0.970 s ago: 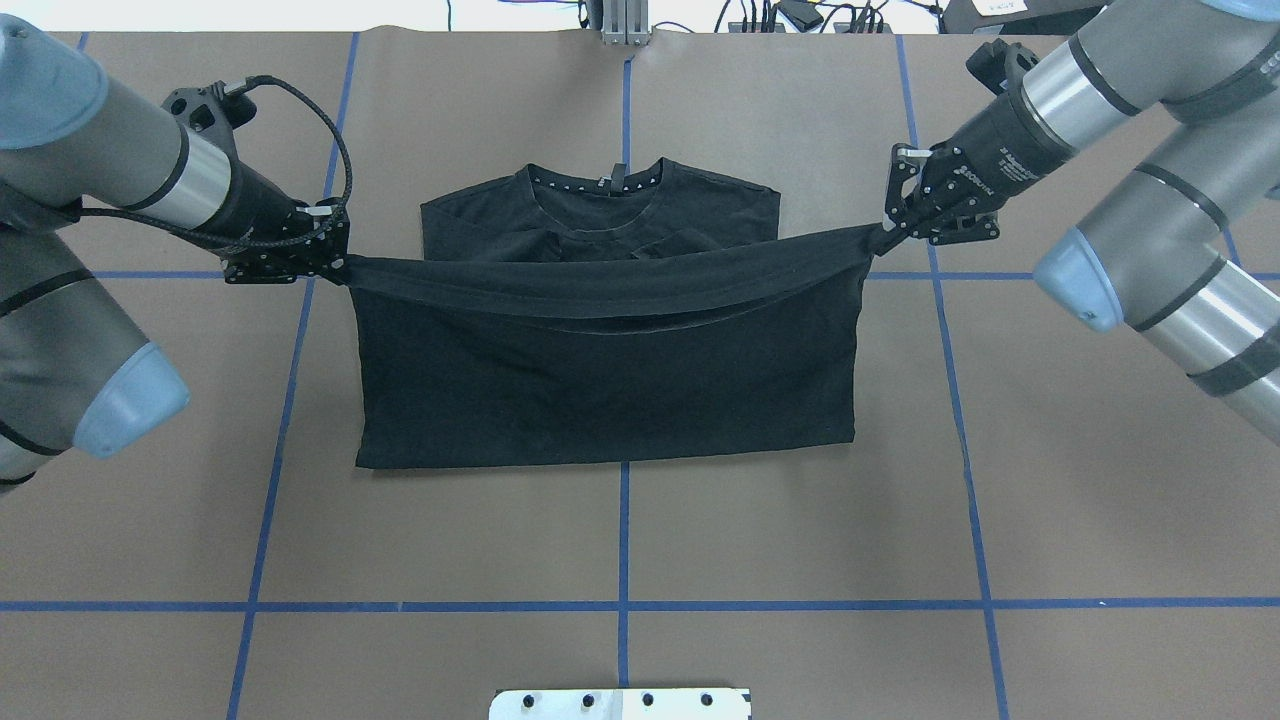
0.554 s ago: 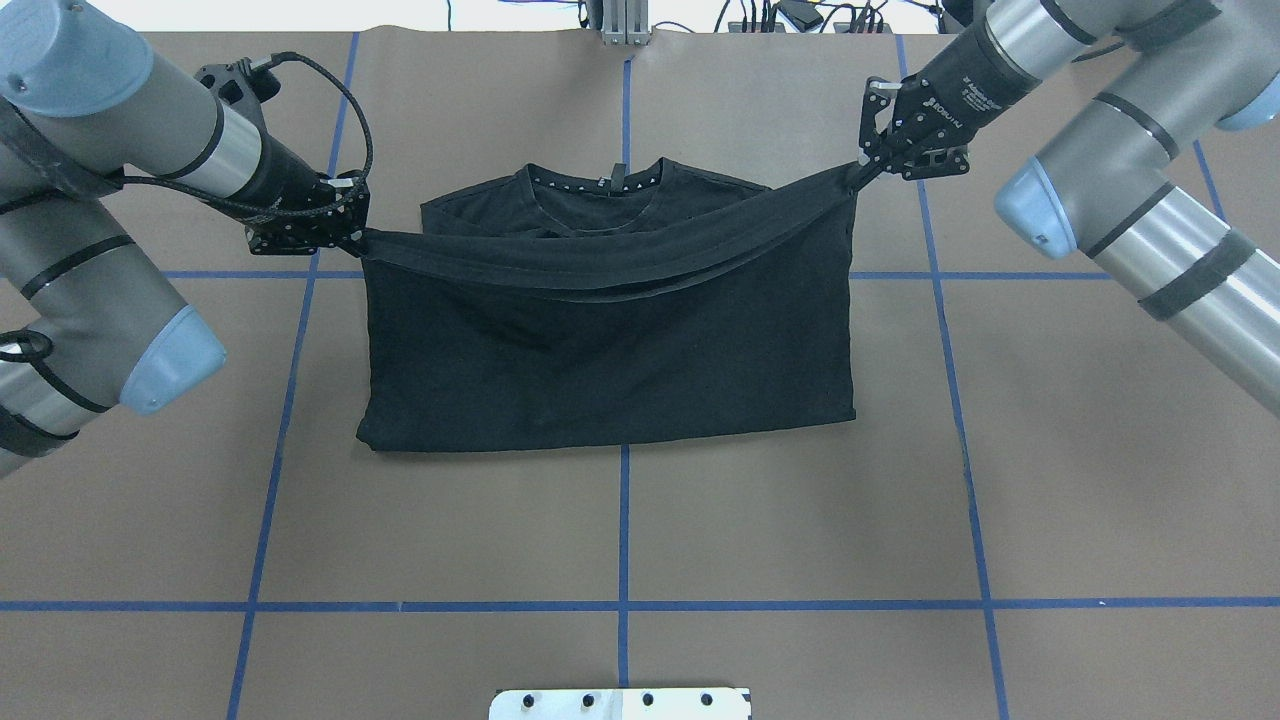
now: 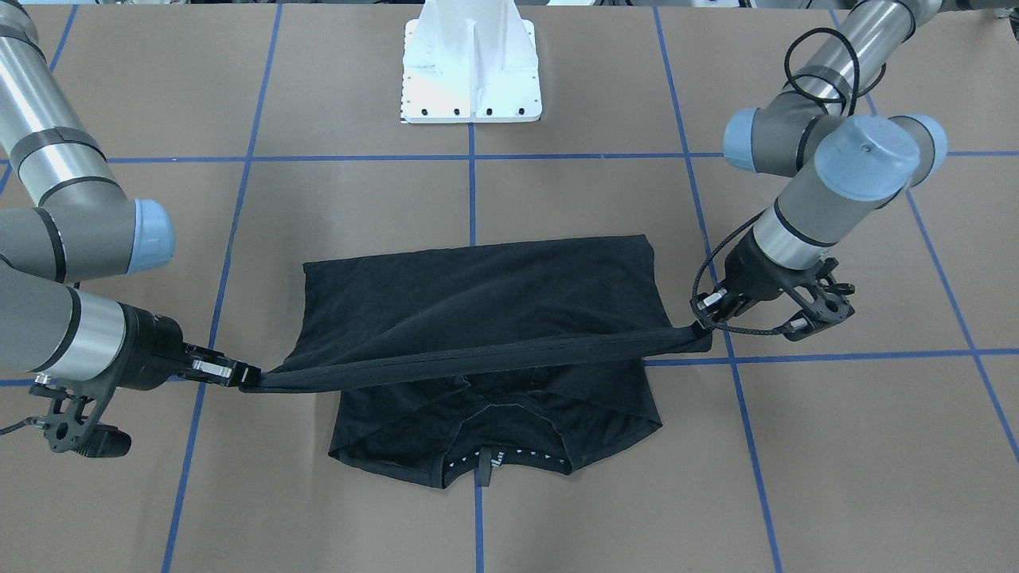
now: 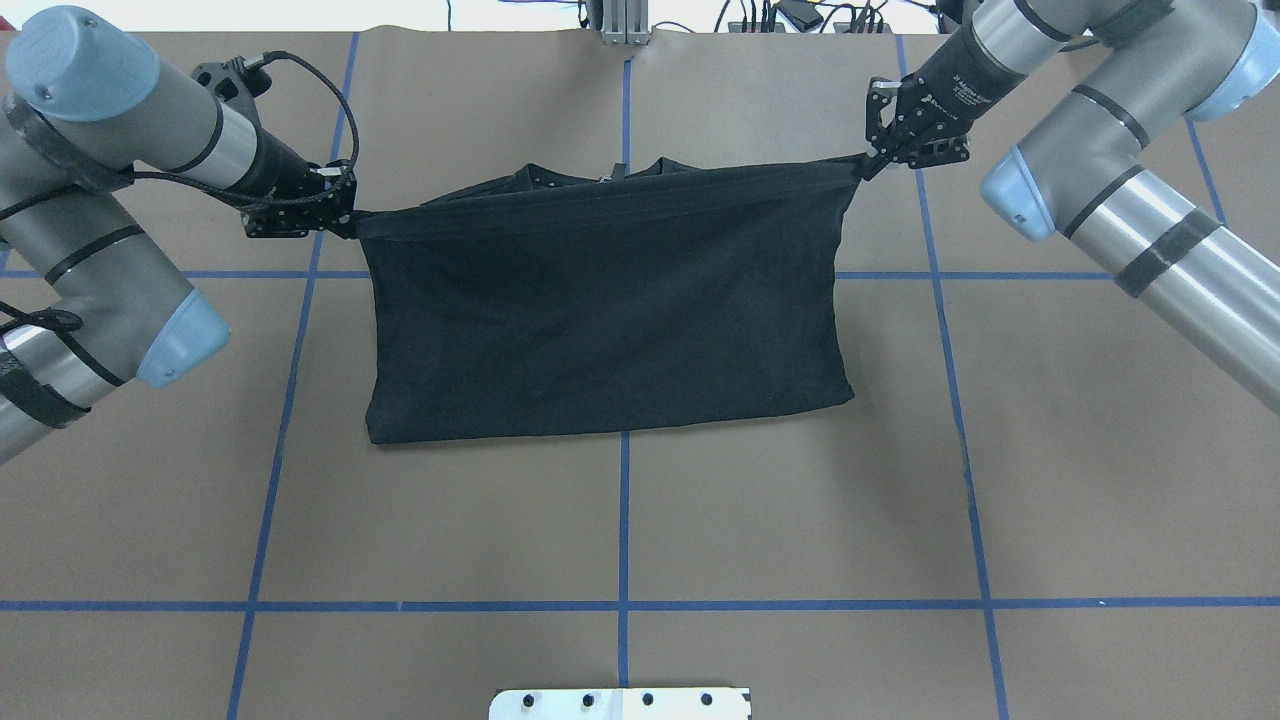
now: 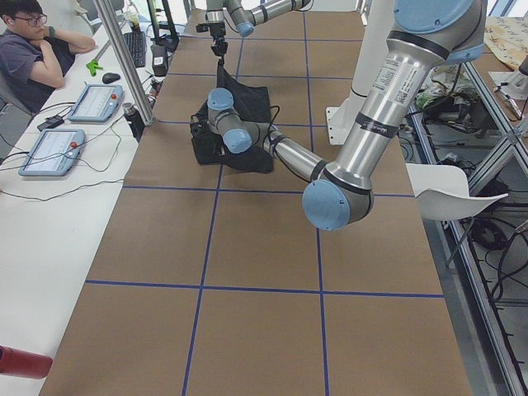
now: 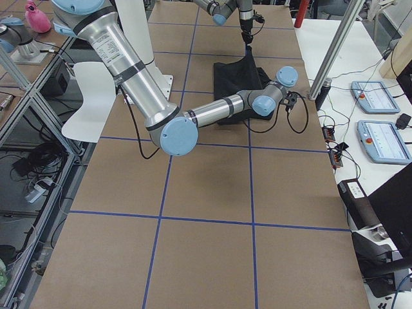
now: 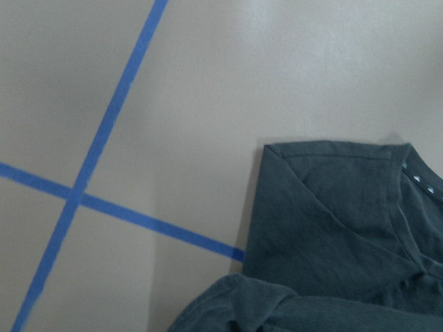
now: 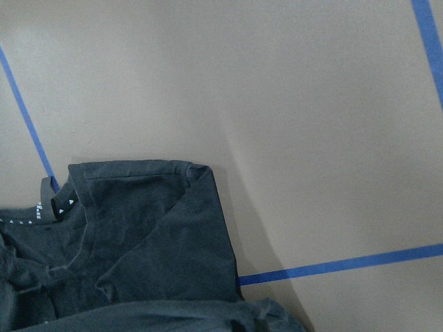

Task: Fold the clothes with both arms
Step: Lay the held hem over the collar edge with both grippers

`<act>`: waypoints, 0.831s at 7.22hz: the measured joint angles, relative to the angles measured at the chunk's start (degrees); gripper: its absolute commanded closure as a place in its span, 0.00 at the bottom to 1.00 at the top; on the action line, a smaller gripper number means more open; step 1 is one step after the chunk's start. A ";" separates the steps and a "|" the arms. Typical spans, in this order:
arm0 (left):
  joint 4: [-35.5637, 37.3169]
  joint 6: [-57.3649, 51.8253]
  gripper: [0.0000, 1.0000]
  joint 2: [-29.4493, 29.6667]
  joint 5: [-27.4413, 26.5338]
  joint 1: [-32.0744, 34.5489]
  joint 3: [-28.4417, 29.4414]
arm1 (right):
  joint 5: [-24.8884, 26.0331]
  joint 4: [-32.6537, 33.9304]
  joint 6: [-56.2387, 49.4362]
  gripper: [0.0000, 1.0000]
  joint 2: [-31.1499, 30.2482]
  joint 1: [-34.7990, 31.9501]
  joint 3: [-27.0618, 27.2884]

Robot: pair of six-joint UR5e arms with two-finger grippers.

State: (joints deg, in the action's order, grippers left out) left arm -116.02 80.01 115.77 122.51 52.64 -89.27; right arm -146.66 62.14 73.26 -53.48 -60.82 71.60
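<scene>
I need to let go of the black T-shirt's hem corner with my left gripper on the table (image 3: 702,383) (image 7: 156,174) between the T-shirt's shoulder and the tape crossing.
The black T-shirt (image 4: 610,310) lies on the brown table, folded up from the bottom; no graphic shows. My left gripper (image 4: 345,215) is shut on the left corner of the hem. My right gripper (image 4: 868,165) is shut on the right corner. The hem is stretched taut between them, lifted above the collar end, so only a sliver of the collar (image 4: 600,178) shows from overhead. In the front-facing view the shirt (image 3: 478,294) has its collar (image 3: 486,461) uncovered, with the left gripper (image 3: 704,322) and right gripper (image 3: 243,376) at the band's ends. Both wrist views show folded shoulders (image 7: 332,207) (image 8: 152,228) below.
The white pedestal base (image 3: 471,72) stands at the robot's side of the table, also seen from overhead (image 4: 620,703). Blue tape lines (image 4: 623,520) grid the brown surface. An operator (image 5: 33,49) sits at a side desk with tablets (image 5: 95,101).
Both grippers carried the hem away from the robot toward the collar, the right one first. The collar area, open a second ago, is now almost covered from overhead. The near fold edge shifted slightly away.
</scene>
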 measured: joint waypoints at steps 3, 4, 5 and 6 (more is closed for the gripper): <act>-0.19 -0.29 1.00 2.18 -0.08 0.88 2.52 | 0.33 0.16 -0.05 1.00 0.68 0.02 -0.91; -0.16 0.01 1.00 3.26 -0.08 0.88 3.35 | 0.53 0.32 0.07 1.00 1.45 0.03 -1.35; -0.11 0.20 1.00 4.13 -0.08 0.89 4.03 | 0.69 0.45 0.23 1.00 2.68 0.02 -2.19; -0.07 0.26 1.00 4.66 -0.08 0.93 4.46 | 0.92 0.50 0.35 1.00 3.89 0.01 -3.16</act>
State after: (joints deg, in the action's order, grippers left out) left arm -116.09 80.27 120.44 122.43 53.56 -84.81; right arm -145.74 62.63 73.61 -49.60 -60.81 68.44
